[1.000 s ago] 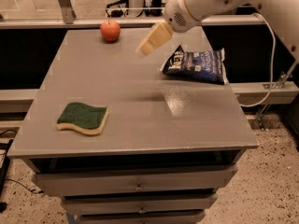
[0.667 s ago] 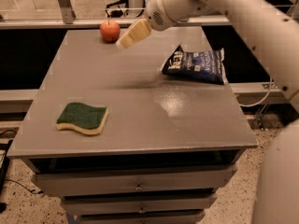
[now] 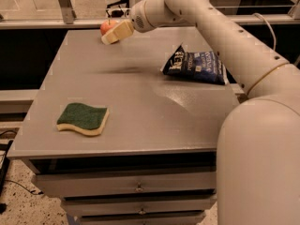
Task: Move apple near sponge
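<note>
The red-orange apple at the table's far edge is next, and my gripper will go to it and close around the apple's sides (image 3: 105, 27).
The red-orange apple (image 3: 107, 26) sits at the far left edge of the grey table (image 3: 140, 102). My gripper (image 3: 115, 33) hovers just in front and right of the apple, partly covering it, at the end of the white arm reaching in from the right. The green-topped sponge (image 3: 83, 118) with a pale yellow base lies flat near the table's front left, far from the apple.
A dark blue crinkly snack bag (image 3: 197, 65) lies at the right of the table. My white arm (image 3: 225, 36) crosses above the table's right side. Drawers (image 3: 138, 187) sit under the tabletop. A rail and window run behind the table.
My gripper has moved left and toward the back of the table, from above the snack bag's side to right beside the apple. Apple, sponge and bag have not moved.
</note>
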Tool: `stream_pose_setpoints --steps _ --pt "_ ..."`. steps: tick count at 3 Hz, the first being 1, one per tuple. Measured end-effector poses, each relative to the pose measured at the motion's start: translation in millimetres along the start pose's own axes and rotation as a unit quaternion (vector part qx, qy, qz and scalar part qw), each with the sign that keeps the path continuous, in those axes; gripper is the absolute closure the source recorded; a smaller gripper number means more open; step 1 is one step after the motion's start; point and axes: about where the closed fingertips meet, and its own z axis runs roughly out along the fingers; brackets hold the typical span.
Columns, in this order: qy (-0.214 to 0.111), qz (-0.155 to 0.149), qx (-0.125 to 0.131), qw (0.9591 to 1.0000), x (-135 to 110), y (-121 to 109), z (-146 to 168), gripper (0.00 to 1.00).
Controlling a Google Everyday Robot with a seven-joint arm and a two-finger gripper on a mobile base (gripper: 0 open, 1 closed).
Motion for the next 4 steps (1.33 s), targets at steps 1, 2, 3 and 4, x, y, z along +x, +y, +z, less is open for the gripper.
stream_pose_setpoints --steps 1,2,3,4 --pt "-0.01 0.002 0.012 0.9999 0.1 -13.5 19.1 0.0" --pt "-0.015 0.006 0.027 0.9995 5.1 -34.9 39.5 0.0" --pt "-0.022 0.01 0.031 0.9992 3.2 -47.7 59.6 0.0" --pt "-0.029 0.014 0.027 0.9991 -1.5 -53.4 77.7 0.0"
